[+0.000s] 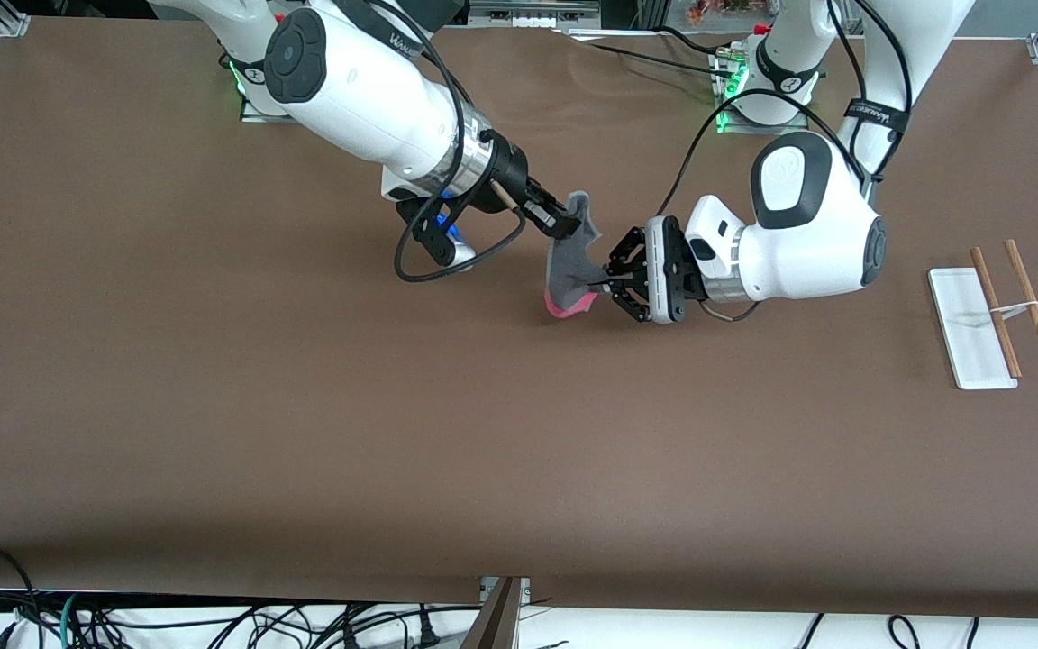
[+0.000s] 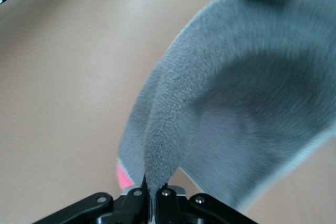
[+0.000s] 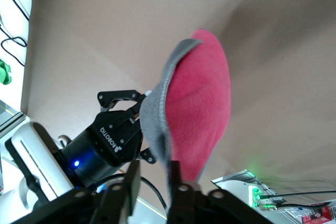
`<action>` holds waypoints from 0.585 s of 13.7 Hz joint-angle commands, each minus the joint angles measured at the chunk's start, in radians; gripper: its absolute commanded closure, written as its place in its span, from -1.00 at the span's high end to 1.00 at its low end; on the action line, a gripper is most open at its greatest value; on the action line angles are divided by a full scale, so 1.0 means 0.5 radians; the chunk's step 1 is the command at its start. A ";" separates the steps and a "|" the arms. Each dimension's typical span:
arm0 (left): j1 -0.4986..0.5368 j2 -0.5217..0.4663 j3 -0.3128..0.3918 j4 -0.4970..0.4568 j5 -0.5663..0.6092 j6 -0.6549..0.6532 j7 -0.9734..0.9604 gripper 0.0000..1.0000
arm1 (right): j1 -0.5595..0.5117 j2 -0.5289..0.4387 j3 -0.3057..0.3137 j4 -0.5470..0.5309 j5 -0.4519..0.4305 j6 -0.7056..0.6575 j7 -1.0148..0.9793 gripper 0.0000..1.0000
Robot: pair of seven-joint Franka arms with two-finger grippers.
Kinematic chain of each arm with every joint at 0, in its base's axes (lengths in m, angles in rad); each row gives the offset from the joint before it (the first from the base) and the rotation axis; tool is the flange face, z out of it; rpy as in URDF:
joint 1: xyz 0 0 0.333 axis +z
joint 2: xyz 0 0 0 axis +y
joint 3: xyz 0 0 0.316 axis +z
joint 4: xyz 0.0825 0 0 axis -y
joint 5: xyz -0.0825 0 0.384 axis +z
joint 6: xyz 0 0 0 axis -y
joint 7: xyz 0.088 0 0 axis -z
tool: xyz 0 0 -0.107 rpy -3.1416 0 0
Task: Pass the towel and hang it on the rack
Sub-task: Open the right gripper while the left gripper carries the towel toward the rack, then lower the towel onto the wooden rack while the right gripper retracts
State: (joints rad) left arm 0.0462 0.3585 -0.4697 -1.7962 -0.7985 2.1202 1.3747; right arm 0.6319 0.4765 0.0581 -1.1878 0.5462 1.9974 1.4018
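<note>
Next, my left gripper releases the towel across the middle of the rack's wooden rods [image 1: 1025,304], so that it lies partly above the white base.
The towel [image 1: 570,263], dark grey with a red-pink lower corner, hangs in the air between the two grippers over the middle of the table. My left gripper [image 1: 606,281] is shut on a grey fold of it, seen up close in the left wrist view [image 2: 152,186]; the grey towel [image 2: 236,77] covers about the right half of that view. My right gripper [image 1: 566,222] is at the towel's upper corner. In the right wrist view it [image 3: 153,179] stands open, with the towel [image 3: 199,103] edge lying against one finger [image 3: 176,174]. The rack [image 1: 969,329] lies at the left arm's end of the table.
The rack's two wooden rods [image 1: 1019,306] are held up above its white base. The left gripper's black body [image 3: 118,124] shows in the right wrist view, close to the towel. Brown tabletop [image 1: 303,406] spreads around; cables hang along the table edge nearest the front camera.
</note>
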 commanded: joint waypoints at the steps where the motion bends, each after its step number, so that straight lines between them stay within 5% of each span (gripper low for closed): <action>1: 0.052 -0.039 0.007 0.064 0.127 -0.116 0.027 -1.00 | -0.009 0.014 -0.024 0.065 0.009 -0.022 0.016 1.00; 5: 0.208 -0.033 0.025 0.162 0.577 -0.282 0.027 -1.00 | -0.137 -0.008 -0.040 0.065 -0.009 -0.132 -0.045 1.00; 8: 0.462 0.016 0.031 0.340 1.062 -0.530 0.036 -1.00 | -0.205 -0.060 -0.040 0.059 -0.226 -0.291 -0.351 1.00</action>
State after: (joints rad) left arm 0.1991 0.3527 -0.4465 -1.6914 -0.3801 1.9450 1.3749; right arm 0.5473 0.4720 0.0331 -1.1628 0.4982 1.9147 1.3021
